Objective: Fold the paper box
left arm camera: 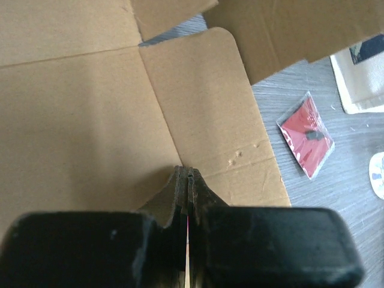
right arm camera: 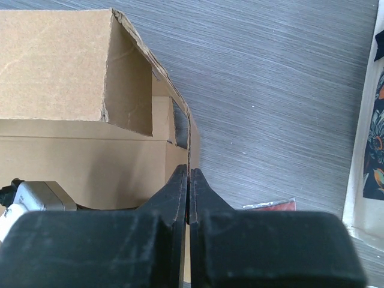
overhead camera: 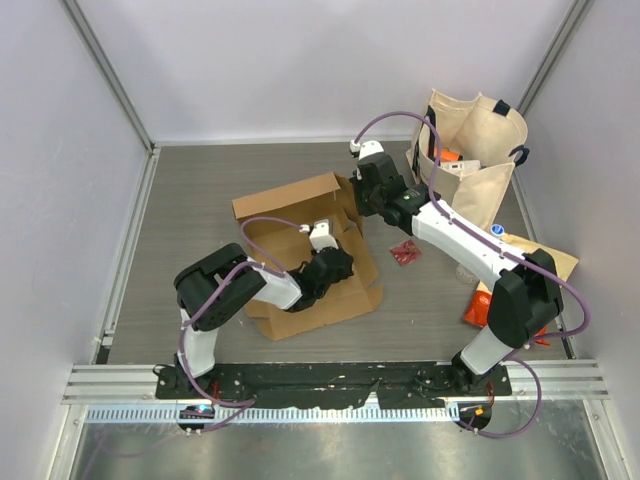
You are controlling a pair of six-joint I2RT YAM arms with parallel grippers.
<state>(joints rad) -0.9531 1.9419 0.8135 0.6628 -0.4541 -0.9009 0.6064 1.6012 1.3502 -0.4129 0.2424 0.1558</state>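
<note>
The robot's left gripper is shut over the box's flat inner panel, short of any edge, so it should open and take the upright side flap (overhead camera: 349, 204) from the right gripper.
The paper box (overhead camera: 318, 305) is a brown cardboard sheet, partly raised, in the middle of the table. Its far wall and right side flap stand up. My left gripper (overhead camera: 338, 264) is shut, with its tips down on the flat inner panel (left arm camera: 78, 120). Cardboard edges show beyond its fingertips (left arm camera: 188, 171). My right gripper (overhead camera: 361, 196) is shut on the thin upright edge of the box's right side flap. That edge runs straight into the closed jaws (right arm camera: 189, 171). The raised wall (right arm camera: 60, 66) is to the left of it.
A cream canvas tote bag (overhead camera: 480, 150) stands at the back right. A small red packet (overhead camera: 405, 253) lies just right of the box and also shows in the left wrist view (left arm camera: 307, 138). An orange snack bag (overhead camera: 483, 305) lies by the right arm's base. Walls enclose the table.
</note>
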